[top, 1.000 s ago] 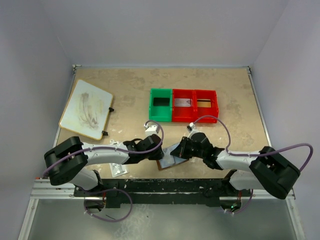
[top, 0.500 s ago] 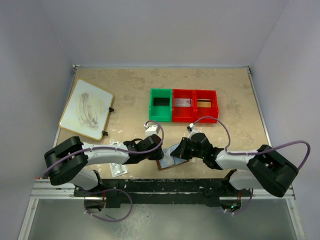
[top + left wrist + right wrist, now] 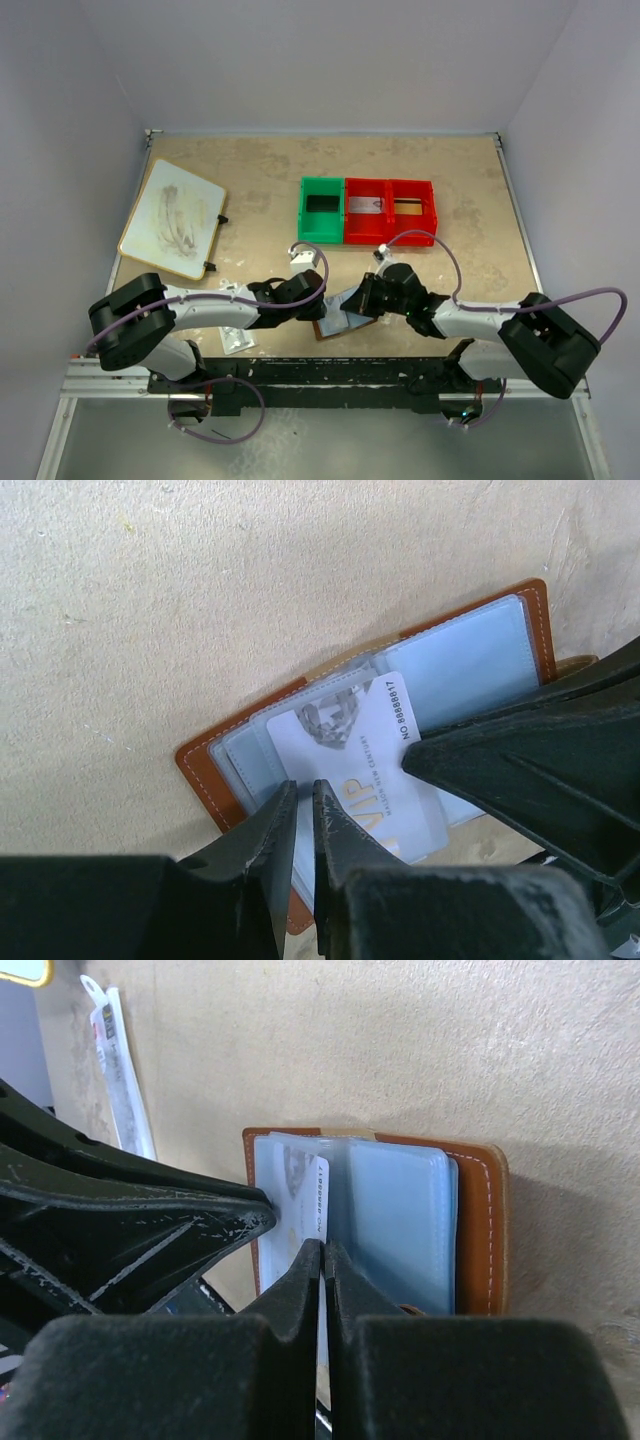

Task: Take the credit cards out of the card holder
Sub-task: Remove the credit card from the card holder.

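My right gripper's fingers are barely on the edge of the VIP card in its pocket. My right gripper should open and grip that edge (image 3: 323, 1198) deeper before it pulls.
The card holder (image 3: 205, 772) lies open on the table near the front edge, brown leather with bluish-grey pockets (image 3: 400, 1220). A silvery grey credit card (image 3: 355, 750) marked VIP sticks partway out of a pocket. My right gripper (image 3: 323, 1252) is shut on that card's edge (image 3: 316, 1195); its dark fingers (image 3: 520, 770) show at the right of the left wrist view. My left gripper (image 3: 305, 792) is pinched on a pocket leaf close beside the right gripper. In the top view both grippers (image 3: 318, 310) (image 3: 358, 300) meet over the card holder (image 3: 340, 324). A golden tan card lies in the right red bin.
A green bin (image 3: 321, 210) and two joined red bins (image 3: 390, 210) stand behind the arms at mid table. A white board with a yellow rim (image 3: 172, 218) lies at the left. A clear speckled packet (image 3: 236, 340) lies by the left arm, also visible (image 3: 120, 1080) in the right wrist view.
The right wrist has stayed put over the card holder. The left arm and the card holder stay where they were.
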Tool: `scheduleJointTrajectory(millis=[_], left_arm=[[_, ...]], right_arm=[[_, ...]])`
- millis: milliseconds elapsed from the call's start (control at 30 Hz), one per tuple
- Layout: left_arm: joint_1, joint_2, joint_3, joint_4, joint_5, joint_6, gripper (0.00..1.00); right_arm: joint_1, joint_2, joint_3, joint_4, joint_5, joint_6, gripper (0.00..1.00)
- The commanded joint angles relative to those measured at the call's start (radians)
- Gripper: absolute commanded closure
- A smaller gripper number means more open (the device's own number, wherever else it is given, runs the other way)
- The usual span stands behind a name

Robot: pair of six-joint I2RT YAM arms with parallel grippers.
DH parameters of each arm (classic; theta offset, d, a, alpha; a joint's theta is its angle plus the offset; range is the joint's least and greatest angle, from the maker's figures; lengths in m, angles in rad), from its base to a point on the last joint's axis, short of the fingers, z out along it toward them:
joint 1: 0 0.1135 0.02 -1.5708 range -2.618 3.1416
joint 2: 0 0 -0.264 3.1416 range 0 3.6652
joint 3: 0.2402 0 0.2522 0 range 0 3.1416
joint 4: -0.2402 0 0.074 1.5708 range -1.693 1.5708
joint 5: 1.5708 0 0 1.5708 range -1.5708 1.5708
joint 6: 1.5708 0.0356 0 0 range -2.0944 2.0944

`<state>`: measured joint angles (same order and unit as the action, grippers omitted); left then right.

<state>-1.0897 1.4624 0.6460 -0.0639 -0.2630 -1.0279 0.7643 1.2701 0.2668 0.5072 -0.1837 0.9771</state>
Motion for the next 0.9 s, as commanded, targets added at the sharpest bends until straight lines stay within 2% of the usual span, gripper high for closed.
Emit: scheduleJointTrajectory(millis=[0,367,600,867], left_arm=[[-0.004,0.019,-0.005,-0.114,-0.051,0.040,0.90],[-0.004,0.024,0.000,-0.106,-0.041,0.038,0.91],[-0.009,0.002,-0.007,-0.098,-0.051,0.039,0.91],[-0.015,-0.142,-0.035,-0.013,-0.038,0.052,0.81]], right_arm=[[-0.038,-0.025,-0.025,0.014,-0.032,-0.032,0.98],[-0.081,-0.031,-0.073,0.098,-0.105,-0.022,0.97],[-0.094,-0.037,-0.074,0.074,-0.093,-0.024,0.97],[-0.095,0.003,-0.082,0.105,-0.116,-0.020,0.95]])
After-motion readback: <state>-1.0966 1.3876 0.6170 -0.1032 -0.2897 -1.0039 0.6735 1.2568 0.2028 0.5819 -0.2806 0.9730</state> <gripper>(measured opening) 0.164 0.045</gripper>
